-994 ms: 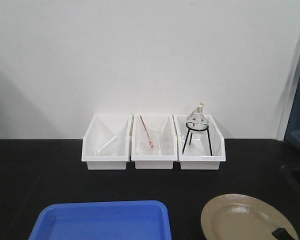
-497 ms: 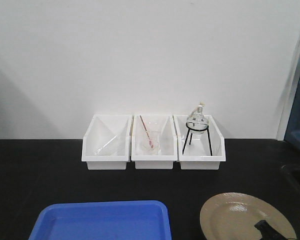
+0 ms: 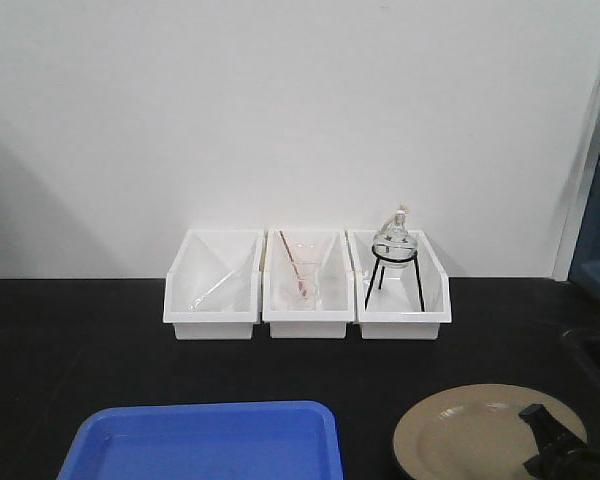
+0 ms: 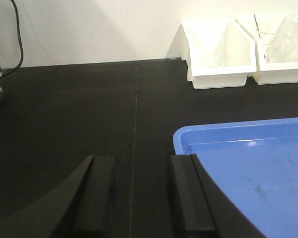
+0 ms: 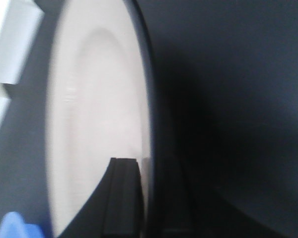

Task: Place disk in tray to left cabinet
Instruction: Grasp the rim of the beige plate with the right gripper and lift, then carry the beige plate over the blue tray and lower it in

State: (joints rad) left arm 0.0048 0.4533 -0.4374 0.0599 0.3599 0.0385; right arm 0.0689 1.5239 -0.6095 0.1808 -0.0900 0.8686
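Observation:
The tan disk, now at the front of the black table, will go down flat on the middle of the blue tray's bottom (image 3: 211, 464), and I will put it there with my right gripper.
The tan disk (image 3: 470, 430) with its thin black rim lies at the front right of the black table, right of the blue tray (image 3: 205, 445). My right gripper (image 3: 545, 440) is shut on the disk's right rim. In the right wrist view one finger (image 5: 123, 198) lies on the disk (image 5: 99, 99) face and the other sits below the rim, and a corner of the tray (image 5: 12, 229) shows. My left gripper (image 4: 139, 166) hangs open over bare table, its right finger by the tray's (image 4: 248, 168) left corner. The left cabinet is out of view.
Three white bins (image 3: 307, 285) stand in a row against the back wall; the right one holds a glass flask on a black stand (image 3: 393, 245). A dark sink edge (image 3: 595, 350) lies at the far right. A black cable (image 4: 17, 34) hangs at the left.
My right gripper has come in from the lower right onto the disk's rim. The disk has shifted slightly to the left. The tray and bins have not moved.

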